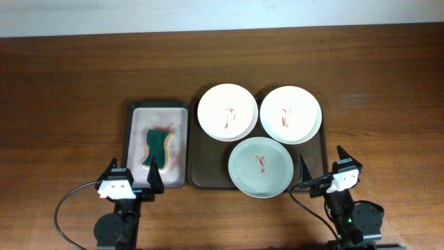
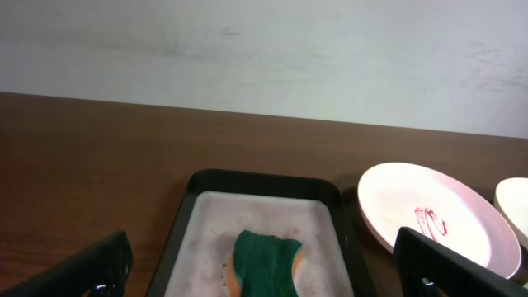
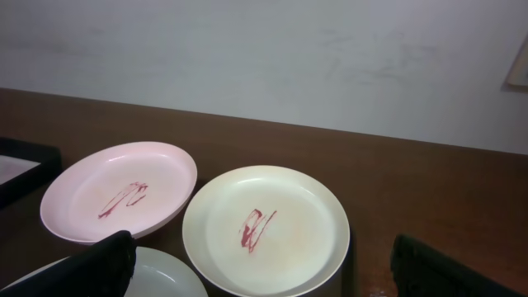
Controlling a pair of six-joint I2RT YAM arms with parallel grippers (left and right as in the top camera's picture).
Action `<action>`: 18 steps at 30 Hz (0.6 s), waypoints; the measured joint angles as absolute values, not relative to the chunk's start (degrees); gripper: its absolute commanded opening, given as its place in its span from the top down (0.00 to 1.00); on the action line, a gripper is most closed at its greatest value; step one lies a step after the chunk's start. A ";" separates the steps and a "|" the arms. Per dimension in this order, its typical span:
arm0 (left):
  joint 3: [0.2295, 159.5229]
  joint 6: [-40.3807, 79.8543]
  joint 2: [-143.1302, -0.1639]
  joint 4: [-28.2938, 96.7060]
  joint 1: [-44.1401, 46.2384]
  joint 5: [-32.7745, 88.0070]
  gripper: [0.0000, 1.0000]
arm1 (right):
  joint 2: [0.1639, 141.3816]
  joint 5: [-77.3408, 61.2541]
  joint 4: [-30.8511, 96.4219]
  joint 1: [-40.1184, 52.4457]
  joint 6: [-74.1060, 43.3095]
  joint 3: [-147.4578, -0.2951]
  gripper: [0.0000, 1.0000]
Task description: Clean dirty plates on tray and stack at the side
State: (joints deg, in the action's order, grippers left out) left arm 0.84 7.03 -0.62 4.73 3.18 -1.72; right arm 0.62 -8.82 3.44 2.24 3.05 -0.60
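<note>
My right gripper should grip the rim of the pale green plate (image 1: pixel 292 167) next, at the side farthest from the soapy tray.
Three plates smeared with red lie on a dark tray (image 1: pixel 200 173): a pink-white plate (image 1: pixel 227 112) at the back left, a cream plate (image 1: pixel 291 114) at the back right, a pale green plate (image 1: pixel 261 167) in front. A green and orange sponge (image 1: pixel 157 146) lies in a pale-lined tray (image 1: pixel 135 132) to the left. My left gripper (image 1: pixel 132 179) is open and empty at the near end of the pale-lined tray; the sponge (image 2: pixel 266 262) shows between its fingers. My right gripper (image 1: pixel 323 169) is open and empty near the tray's front right corner, facing the cream plate (image 3: pixel 266 228) and the pink plate (image 3: pixel 120 200).
The wooden table (image 1: pixel 62 90) stretches wide on both sides of the trays. A pale wall (image 2: pixel 264 49) stands behind the table's far edge. Cables (image 1: pixel 66 201) run from the grippers at the near edge.
</note>
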 measured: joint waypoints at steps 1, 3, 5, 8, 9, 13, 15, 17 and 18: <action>0.84 7.03 -0.62 4.71 3.18 -1.72 0.01 | 0.62 -8.82 3.44 2.24 3.07 -0.60 0.01; 0.84 7.03 -0.62 4.71 3.18 -1.72 0.01 | 0.62 -8.82 3.44 2.24 3.07 -0.60 0.01; 0.84 7.03 -0.62 4.73 3.18 -1.69 0.01 | 0.62 -8.82 3.44 2.24 3.07 -0.60 0.01; 0.84 7.03 -0.62 4.71 3.18 -0.89 0.01 | 0.62 -8.82 3.44 2.24 3.03 -0.60 0.01; 0.84 7.03 -0.62 4.71 3.18 -0.67 0.01 | 0.62 -8.82 3.44 2.24 3.05 -0.60 0.01; 1.93 7.05 -0.67 7.68 3.18 -0.40 0.01 | 0.62 -8.82 3.44 2.24 3.05 -0.60 0.01; 4.21 7.05 -1.89 12.29 3.18 -0.21 0.01 | 0.62 -8.82 3.42 2.24 3.09 -0.60 0.01; 6.22 7.05 -4.47 14.28 3.18 -0.08 0.01 | 0.62 -8.82 3.42 2.24 3.07 -0.60 0.01; 8.14 7.05 -6.92 14.57 3.18 -0.01 0.00 | 0.62 -8.80 3.42 2.24 3.05 -0.60 0.01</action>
State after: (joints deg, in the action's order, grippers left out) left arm 8.14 7.05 -6.92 14.57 3.18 -0.01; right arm 0.62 -8.80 3.42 2.24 3.05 -0.60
